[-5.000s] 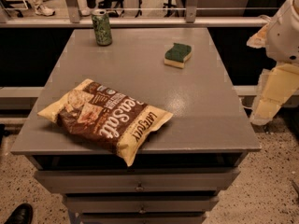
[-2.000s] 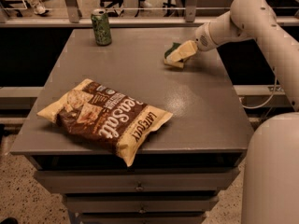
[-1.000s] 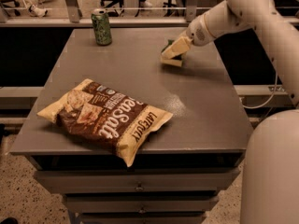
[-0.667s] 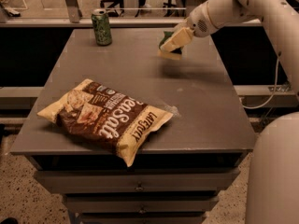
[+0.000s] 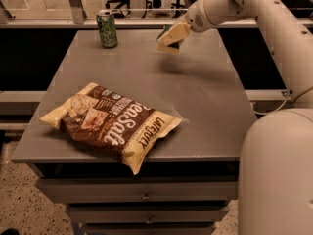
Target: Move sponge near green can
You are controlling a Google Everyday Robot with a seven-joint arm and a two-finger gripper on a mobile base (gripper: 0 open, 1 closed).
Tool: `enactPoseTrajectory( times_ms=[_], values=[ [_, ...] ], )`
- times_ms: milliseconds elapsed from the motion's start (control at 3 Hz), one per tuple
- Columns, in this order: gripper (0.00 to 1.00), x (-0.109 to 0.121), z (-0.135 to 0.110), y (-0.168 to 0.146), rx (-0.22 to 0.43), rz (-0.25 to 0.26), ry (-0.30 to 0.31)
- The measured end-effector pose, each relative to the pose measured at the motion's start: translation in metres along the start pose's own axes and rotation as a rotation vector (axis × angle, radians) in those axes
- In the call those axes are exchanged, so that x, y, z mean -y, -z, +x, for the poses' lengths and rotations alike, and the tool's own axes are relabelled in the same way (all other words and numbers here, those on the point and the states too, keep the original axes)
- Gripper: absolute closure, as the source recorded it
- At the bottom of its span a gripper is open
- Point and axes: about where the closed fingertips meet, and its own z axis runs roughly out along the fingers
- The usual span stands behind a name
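The gripper needs to set the sponge, now held above the table's far middle, down on the grey table (image 5: 122, 41) against the green can, on the side of the can that faces the gripper.
The green can (image 5: 107, 29) stands upright at the far left of the grey table (image 5: 205, 97). My gripper (image 5: 172, 36) is shut on the sponge (image 5: 167, 42) and holds it in the air above the far middle of the table, to the right of the can. The sponge's dark green top and pale yellow base show partly between the fingers. Its shadow lies on the table below it.
A large brown and yellow chip bag (image 5: 110, 124) lies near the table's front left. My white arm (image 5: 274, 28) reaches in from the right. Drawers (image 5: 146, 197) sit under the table front. A rail runs behind the table.
My gripper reached the sponge at the far right of the table, closed on it, lifted it and carried it left toward the can.
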Motion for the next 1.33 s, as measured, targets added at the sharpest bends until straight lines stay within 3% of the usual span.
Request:
enactPoseTrajectory(
  times_ms=[333,667,1333],
  values=[
    [1.0,0.017,-0.028,-0.042,0.028,0.046,-0.035],
    [1.0,0.015,-0.051,-0.077,0.047,0.04,-0.047],
    [1.0,-0.015,-0.071,-0.118,0.056,-0.026,-0.046]
  ],
)
